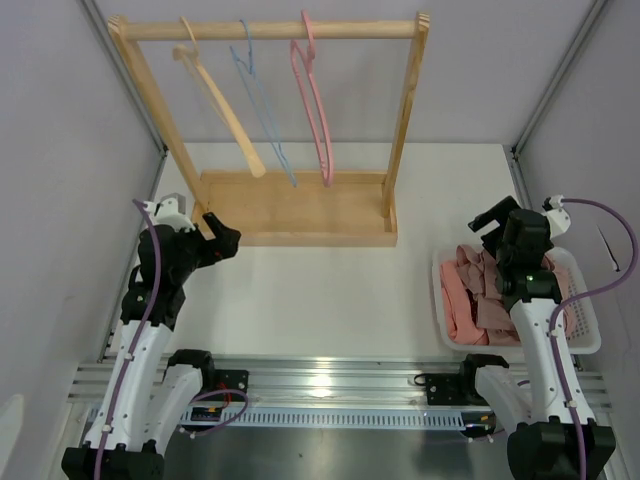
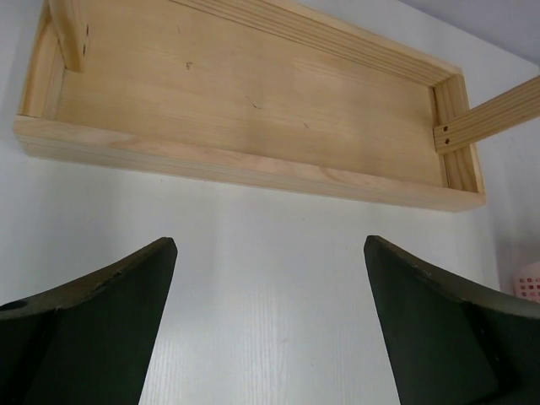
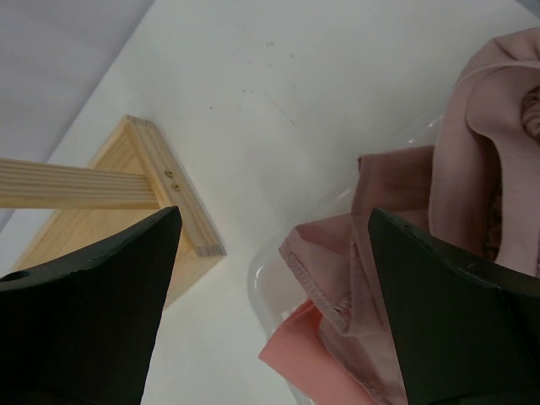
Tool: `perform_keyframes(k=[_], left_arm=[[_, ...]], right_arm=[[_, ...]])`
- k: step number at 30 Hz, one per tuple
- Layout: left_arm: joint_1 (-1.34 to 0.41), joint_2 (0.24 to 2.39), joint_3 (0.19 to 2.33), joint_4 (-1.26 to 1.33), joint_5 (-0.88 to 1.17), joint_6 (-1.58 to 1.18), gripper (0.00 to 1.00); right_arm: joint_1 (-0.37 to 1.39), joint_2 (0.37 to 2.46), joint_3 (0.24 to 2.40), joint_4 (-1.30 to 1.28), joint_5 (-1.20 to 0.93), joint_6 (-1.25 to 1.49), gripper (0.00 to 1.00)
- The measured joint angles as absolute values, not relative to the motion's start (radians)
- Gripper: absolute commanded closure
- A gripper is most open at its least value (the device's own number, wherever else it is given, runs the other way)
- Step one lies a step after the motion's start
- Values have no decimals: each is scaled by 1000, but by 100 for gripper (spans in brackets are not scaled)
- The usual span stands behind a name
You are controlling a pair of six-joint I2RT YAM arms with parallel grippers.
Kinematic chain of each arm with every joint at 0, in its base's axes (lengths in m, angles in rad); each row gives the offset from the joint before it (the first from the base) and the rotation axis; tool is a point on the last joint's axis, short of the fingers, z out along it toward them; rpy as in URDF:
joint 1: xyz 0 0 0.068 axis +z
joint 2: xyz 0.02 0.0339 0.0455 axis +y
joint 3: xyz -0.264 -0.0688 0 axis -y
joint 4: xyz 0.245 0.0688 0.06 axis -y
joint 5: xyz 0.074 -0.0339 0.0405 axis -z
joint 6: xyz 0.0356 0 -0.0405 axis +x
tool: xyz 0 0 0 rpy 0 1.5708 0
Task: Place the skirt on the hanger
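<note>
Next, I close my right gripper on the pink skirt's stitched edge [image 1: 479, 291] [image 3: 371, 314], next to the coral cloth at the inner side of the white basket.
A pink skirt [image 1: 478, 300] lies crumpled in a white basket [image 1: 588, 335] at the right; it also shows in the right wrist view [image 3: 405, 287]. Three hangers hang on a wooden rack [image 1: 300, 210]: a wooden one [image 1: 222, 105], a thin blue one [image 1: 262, 105] and a pink one [image 1: 318, 100]. My right gripper [image 1: 492, 222] is open and empty above the basket's far left corner. My left gripper [image 1: 222, 240] is open and empty over the table, just in front of the rack's base [image 2: 245, 110].
The basket's clear rim [image 3: 261, 278] curves below the right gripper. The rack's right post [image 1: 405, 120] stands between the hangers and the basket. Grey walls close in the left and right sides. A metal rail [image 1: 320, 385] runs along the near edge.
</note>
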State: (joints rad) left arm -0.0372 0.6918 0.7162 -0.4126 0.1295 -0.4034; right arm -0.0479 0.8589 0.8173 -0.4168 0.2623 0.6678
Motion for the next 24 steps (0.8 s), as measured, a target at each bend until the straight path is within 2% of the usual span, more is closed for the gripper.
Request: perform_keyframes(k=[11, 15, 20, 24], left_arm=[[-105, 703, 731, -414, 164, -403, 0], [-212, 789, 817, -420, 168, -402, 1], [-401, 875, 885, -407, 146, -399, 1], [-422, 888, 885, -407, 144, -392, 1]], right_arm=[[-48, 904, 929, -587, 336, 610, 1], [-5, 956, 994, -654, 400, 623, 3], [109, 985, 998, -762, 513, 718, 8], [147, 987, 979, -850, 582, 796, 17]])
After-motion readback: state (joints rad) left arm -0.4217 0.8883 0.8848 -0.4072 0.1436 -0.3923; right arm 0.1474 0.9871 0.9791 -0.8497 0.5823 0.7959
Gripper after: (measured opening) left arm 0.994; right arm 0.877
